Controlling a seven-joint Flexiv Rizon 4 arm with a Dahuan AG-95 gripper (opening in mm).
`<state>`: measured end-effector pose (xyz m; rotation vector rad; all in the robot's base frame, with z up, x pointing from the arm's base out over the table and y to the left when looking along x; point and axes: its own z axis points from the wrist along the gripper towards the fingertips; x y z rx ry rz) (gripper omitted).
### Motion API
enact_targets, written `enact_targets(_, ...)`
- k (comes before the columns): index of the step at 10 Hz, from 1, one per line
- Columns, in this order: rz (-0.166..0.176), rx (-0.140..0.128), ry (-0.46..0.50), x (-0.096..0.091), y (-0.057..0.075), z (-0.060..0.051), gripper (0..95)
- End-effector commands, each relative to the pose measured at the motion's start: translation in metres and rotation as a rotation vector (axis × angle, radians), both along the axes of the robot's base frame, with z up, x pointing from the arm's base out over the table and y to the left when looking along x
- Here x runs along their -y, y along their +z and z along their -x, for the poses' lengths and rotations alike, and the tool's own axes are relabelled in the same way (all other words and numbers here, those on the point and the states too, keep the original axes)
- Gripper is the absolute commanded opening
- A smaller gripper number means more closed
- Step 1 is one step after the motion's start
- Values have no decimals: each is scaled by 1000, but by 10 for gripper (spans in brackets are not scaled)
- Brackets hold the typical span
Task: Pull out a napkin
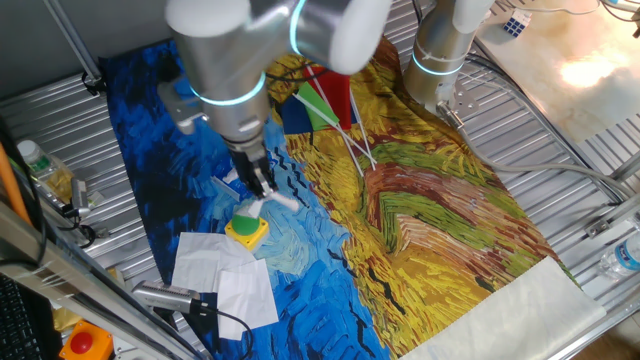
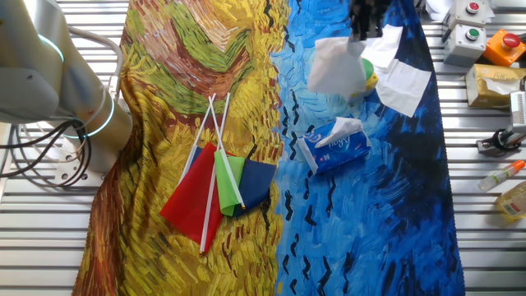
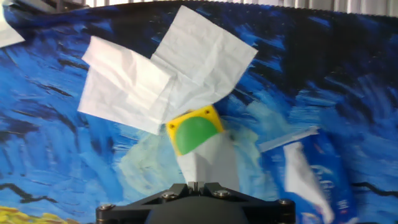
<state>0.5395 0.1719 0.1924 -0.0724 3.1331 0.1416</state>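
Observation:
My gripper will let go of the white napkin on the blue cloth [image 1: 278, 262] [image 3: 138, 144] beside the yellow button box, against the flat napkins.
My gripper [image 3: 200, 185] is shut on a white napkin [image 3: 205, 163] that hangs down from the jaws. In one fixed view the gripper [image 1: 262, 187] holds it just above the yellow button box [image 1: 245, 231]. In the other fixed view the gripper [image 2: 365, 25] is at the top edge, and the held napkin [image 2: 337, 67] hangs free above the cloth. The blue tissue packet [image 2: 335, 145] lies apart from it, with a white sheet sticking out of its slot. It also shows in the hand view [image 3: 311, 171], to the right. Two other napkins [image 3: 127, 90] lie flat beyond the yellow box [image 3: 194, 130].
Red, green and blue flags on white sticks [image 2: 218, 185] lie on the painted cloth. Grey button boxes [image 2: 468, 34], an orange switch [image 2: 503, 45] and bottles [image 2: 501, 175] sit on the metal table beside the cloth. My own arm's base [image 1: 440, 60] stands at the back.

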Motion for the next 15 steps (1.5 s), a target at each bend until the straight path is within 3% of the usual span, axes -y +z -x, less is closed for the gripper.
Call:
enact_targets(1, 4, -8, -11, -9, -1, -4, 0)
enact_targets(2, 5, -10, -33, -32, -3, -4, 0)
enact_targets(6, 12, 3, -80, -70, -8, 1, 0)
enact_targets(15, 2, 10, -91, -77, -13, -3, 0)
